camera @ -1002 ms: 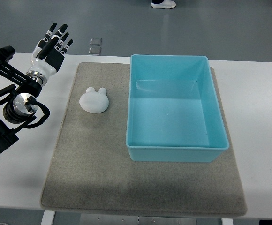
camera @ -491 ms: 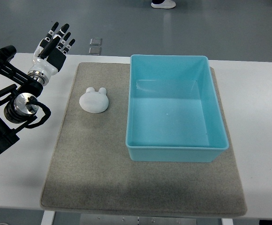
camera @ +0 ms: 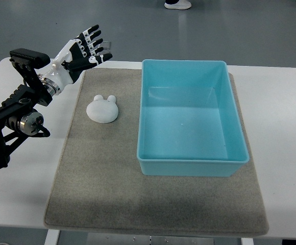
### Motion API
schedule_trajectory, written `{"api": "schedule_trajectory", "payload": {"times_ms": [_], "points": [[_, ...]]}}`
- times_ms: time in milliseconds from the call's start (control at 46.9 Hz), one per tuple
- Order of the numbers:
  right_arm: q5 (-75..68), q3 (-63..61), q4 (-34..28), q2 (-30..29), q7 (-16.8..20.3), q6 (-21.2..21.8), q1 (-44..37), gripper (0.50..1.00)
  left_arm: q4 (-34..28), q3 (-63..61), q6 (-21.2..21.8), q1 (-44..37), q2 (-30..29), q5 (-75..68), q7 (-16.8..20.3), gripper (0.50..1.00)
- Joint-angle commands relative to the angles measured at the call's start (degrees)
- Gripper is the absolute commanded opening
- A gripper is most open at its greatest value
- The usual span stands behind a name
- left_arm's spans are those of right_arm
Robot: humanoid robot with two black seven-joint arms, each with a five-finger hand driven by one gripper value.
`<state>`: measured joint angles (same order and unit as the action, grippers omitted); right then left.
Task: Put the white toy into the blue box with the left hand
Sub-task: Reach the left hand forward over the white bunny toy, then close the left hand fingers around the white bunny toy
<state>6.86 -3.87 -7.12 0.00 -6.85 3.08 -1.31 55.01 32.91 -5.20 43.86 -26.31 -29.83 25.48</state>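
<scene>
The white toy has a side that faces away from the blue box. I will close my left gripper around that side, on the rounded body (camera: 93, 109) of the toy.
A white toy (camera: 102, 109) shaped like a rounded animal head with two small ears lies on the grey mat (camera: 112, 178), left of the blue box (camera: 191, 162). The blue box is an open rectangular bin with nothing visible inside. My left hand (camera: 85, 49) is open with its fingers spread, up and to the left of the toy, above the mat's far left corner. It holds nothing and is apart from the toy. The right arm does not show.
The mat lies on a white table (camera: 286, 117). My left arm's black links (camera: 15, 117) cover the table's left side. Grey floor lies beyond the far edge, with a person's shoe (camera: 177, 4) at the top.
My left hand has swung to the right and turned, from above the table's far edge, left of the mat, to above the mat's far left corner, closer to the toy. The toy and box have not moved.
</scene>
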Motion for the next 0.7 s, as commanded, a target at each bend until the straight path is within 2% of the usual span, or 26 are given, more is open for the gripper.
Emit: {"api": "schedule_trajectory", "payload": {"times_ms": [0,192,341,682], "points": [[0.0,0.0,0.0,0.0,0.0,0.0,-0.01,0.936,1.59,0.05,-1.31,-0.09,-1.99,-10.57,0.09,0.988],[0.0,0.0,0.0,0.0,0.0,0.08,-0.01,0.936,5.72,-0.04,-2.36,-0.09,-7.0,-27.63,0.01,0.99],[0.0,0.0,0.0,0.0,0.0,0.0,-0.01,0.936,5.63,-0.3,-2.89,-0.27,-8.94,-36.34,0.01,0.994],[0.0,0.0,0.0,0.0,0.0,0.0,-0.01,0.936,5.99,-4.61,-3.33,-0.09,-12.72,-43.64,0.09,0.994]]}}
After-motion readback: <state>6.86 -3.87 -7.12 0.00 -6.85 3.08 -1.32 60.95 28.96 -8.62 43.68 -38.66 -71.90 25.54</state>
